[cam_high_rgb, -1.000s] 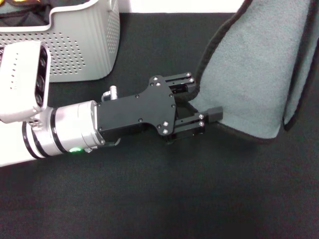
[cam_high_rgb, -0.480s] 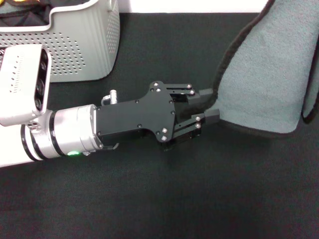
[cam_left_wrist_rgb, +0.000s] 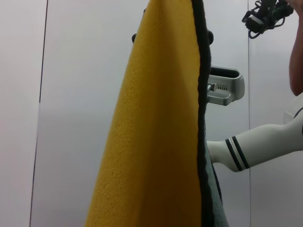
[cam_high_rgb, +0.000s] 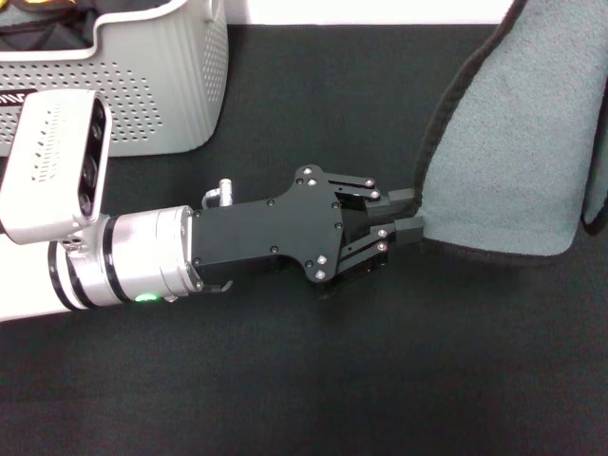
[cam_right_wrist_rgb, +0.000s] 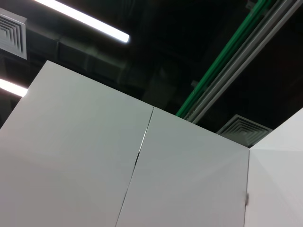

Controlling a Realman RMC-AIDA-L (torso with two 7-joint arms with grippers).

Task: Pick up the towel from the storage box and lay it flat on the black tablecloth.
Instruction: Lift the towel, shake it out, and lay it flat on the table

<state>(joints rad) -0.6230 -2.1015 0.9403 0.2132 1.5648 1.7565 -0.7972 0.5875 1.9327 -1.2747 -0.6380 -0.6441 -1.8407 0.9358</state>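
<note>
The towel's lower corner is too shallow in my left gripper's fingers, so I need to open them and take that corner deeper (cam_high_rgb: 437, 218) before I spread the towel.
The towel (cam_high_rgb: 513, 142) hangs at the right above the black tablecloth (cam_high_rgb: 380, 380), grey-green face toward the head view, its top out of frame. My left gripper (cam_high_rgb: 408, 212) reaches in from the left at the towel's lower left corner, fingers nearly together on the black edging. In the left wrist view the towel's yellow face (cam_left_wrist_rgb: 156, 132) fills the middle, edge-on and very close. The storage box (cam_high_rgb: 161, 85) stands at the back left. My right arm (cam_left_wrist_rgb: 251, 146) shows behind the towel, but its gripper is hidden.
A bunched dark and yellow cloth (cam_high_rgb: 38, 19) lies inside the storage box. My left arm's white wrist camera (cam_high_rgb: 57, 161) sits in front of the box. The right wrist view shows only white wall panels and the dark ceiling with lights.
My left gripper moved right toward the towel's corner and its fingers narrowed from wide open to nearly together. The towel shifted right and its left edge now hangs straighter.
</note>
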